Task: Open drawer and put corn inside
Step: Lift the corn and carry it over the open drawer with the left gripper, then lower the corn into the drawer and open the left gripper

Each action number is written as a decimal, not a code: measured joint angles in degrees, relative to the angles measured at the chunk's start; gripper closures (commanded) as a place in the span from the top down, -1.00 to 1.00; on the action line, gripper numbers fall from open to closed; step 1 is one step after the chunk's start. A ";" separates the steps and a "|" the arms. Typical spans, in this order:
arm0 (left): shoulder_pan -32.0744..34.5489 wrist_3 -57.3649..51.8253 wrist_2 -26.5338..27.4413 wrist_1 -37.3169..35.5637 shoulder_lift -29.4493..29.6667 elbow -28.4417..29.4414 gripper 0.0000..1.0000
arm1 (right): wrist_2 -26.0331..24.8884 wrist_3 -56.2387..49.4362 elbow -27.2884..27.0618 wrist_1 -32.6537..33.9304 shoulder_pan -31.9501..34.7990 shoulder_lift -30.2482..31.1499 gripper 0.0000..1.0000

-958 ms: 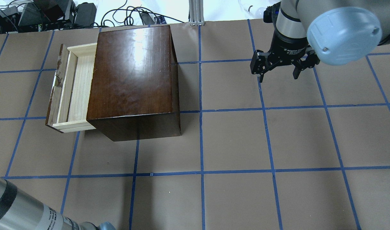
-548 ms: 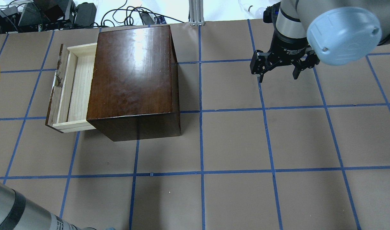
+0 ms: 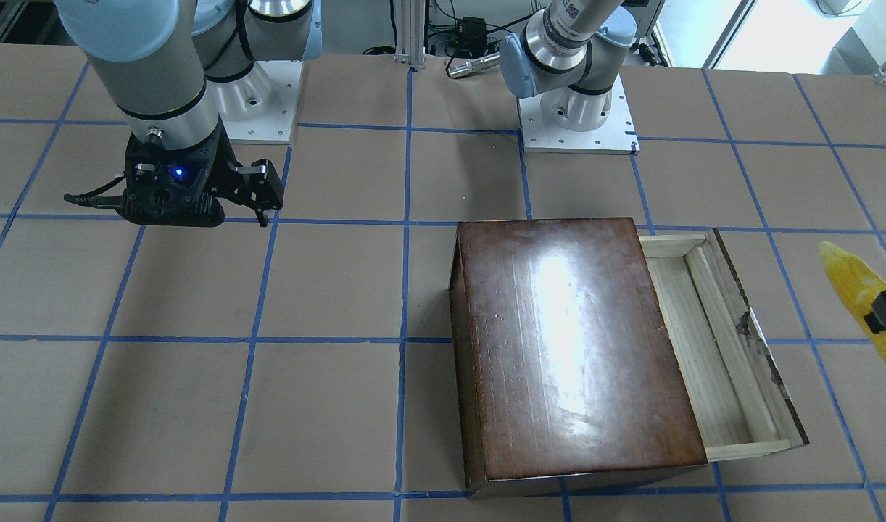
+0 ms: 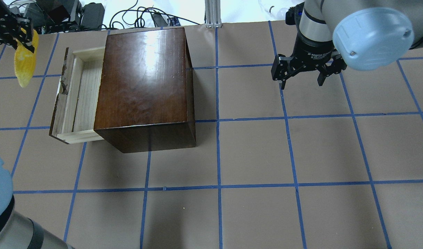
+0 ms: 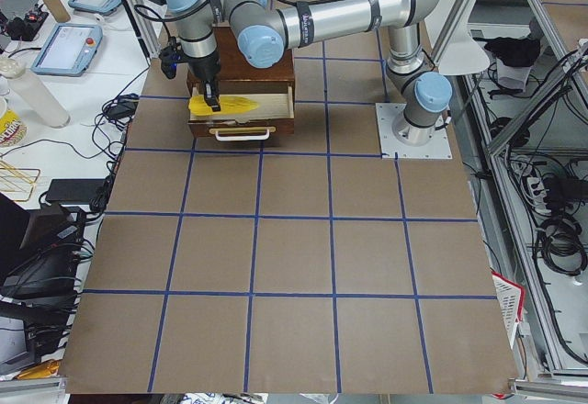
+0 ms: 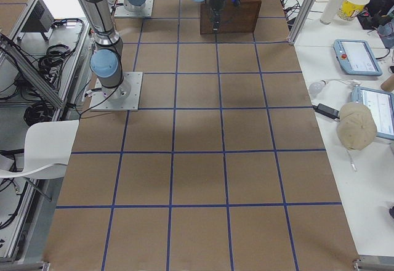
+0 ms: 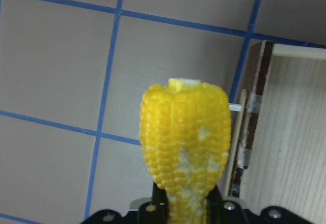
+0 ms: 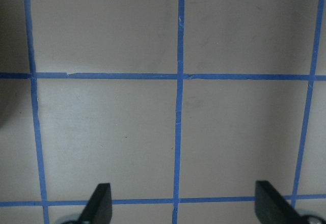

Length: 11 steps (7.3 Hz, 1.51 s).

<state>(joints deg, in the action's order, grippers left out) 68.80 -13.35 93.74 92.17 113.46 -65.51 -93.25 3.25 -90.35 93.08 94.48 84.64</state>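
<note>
Next, I let go of the corn with my left gripper on the pale wood bottom midway point(image 3: 712, 340) point(image 7: 295, 147) along the open drawer.
The drawer point(image 4: 80, 93) stands pulled out from the left side of the dark brown box point(image 4: 145, 79), and its pale wood tray is empty. It also shows in the front view point(image 3: 711, 341) and the left wrist view point(image 7: 298, 132). My left gripper point(image 4: 21, 38) is shut on the yellow corn point(image 4: 24, 65) and holds it in the air, left of the drawer's front panel. The corn also shows in the front view point(image 3: 858, 290) and the left wrist view point(image 7: 186, 142). My right gripper point(image 4: 300, 82) is open and empty, far right of the box.
The table is brown paper with a blue tape grid point(image 4: 218, 186). Cables and electronics point(image 4: 59, 14) lie beyond the far edge, behind the box. A metal post point(image 4: 211, 14) stands at the back middle.
My left gripper has carried the corn from the view's left edge farther back and to the right, closer to the drawer. The drawer, box and right arm have not moved.
</note>
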 measured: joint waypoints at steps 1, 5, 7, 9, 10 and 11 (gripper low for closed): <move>1.20 0.52 -1.56 0.01 0.34 -1.56 -1.00 | 0.00 0.00 0.00 0.00 0.00 0.00 1.00; 3.80 2.89 -4.57 -0.87 1.17 -6.89 -1.00 | -0.07 0.00 0.00 0.04 0.00 0.06 1.00; 4.69 2.55 -4.60 -1.17 1.44 -8.58 -1.00 | -0.09 0.00 0.00 0.02 0.00 0.05 1.00; 4.74 1.80 -4.55 -3.59 1.47 -11.05 -0.35 | -0.14 0.00 0.00 0.00 0.00 0.03 1.00; 4.74 1.26 -4.54 -5.87 1.54 -12.29 -0.24 | -0.16 0.00 0.00 0.00 0.00 0.05 1.00; 4.77 0.94 -4.56 -8.09 1.56 -13.40 0.32 | -0.17 0.00 0.00 0.01 0.00 0.07 1.00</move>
<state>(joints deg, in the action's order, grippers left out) 73.57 -12.41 89.19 84.08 115.03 -78.91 -93.42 3.25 -90.35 93.09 94.48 84.71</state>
